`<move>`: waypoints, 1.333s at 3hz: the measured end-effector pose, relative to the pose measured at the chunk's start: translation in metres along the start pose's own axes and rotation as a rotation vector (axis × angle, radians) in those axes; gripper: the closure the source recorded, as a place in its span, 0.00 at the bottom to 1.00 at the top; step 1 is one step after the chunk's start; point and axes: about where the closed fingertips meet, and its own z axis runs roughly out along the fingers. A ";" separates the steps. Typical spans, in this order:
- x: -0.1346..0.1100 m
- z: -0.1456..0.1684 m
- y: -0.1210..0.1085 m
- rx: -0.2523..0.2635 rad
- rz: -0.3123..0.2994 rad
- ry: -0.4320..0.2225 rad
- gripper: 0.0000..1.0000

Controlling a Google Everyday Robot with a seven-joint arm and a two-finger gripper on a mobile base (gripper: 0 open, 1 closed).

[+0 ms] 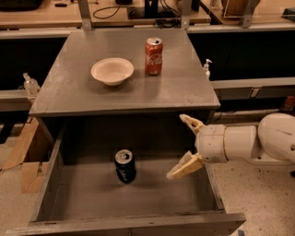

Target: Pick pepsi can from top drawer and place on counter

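Note:
Next, I close my gripper around the upper body [126, 168] of the pepsi can, just below the can's silver top.
The pepsi can [125, 166] stands upright in the open top drawer [133, 222], left of its middle, silver top up. The grey counter [69, 90] lies just above and behind the drawer. My gripper [180, 146] reaches in from the right over the drawer's right side, level with the can and about a hand's width to its right. Its two tan fingers [184, 167] are spread wide apart and hold nothing.
A red Coca-Cola can [153, 56] and a white bowl [112, 71] stand on the counter. Cardboard [25, 156] leans at the left of the drawer. Wooden desks with cables [41, 14] run along the back. A small bottle [207, 68] sits at the counter's right.

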 end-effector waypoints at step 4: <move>0.018 0.156 0.029 -0.242 0.093 -0.285 0.00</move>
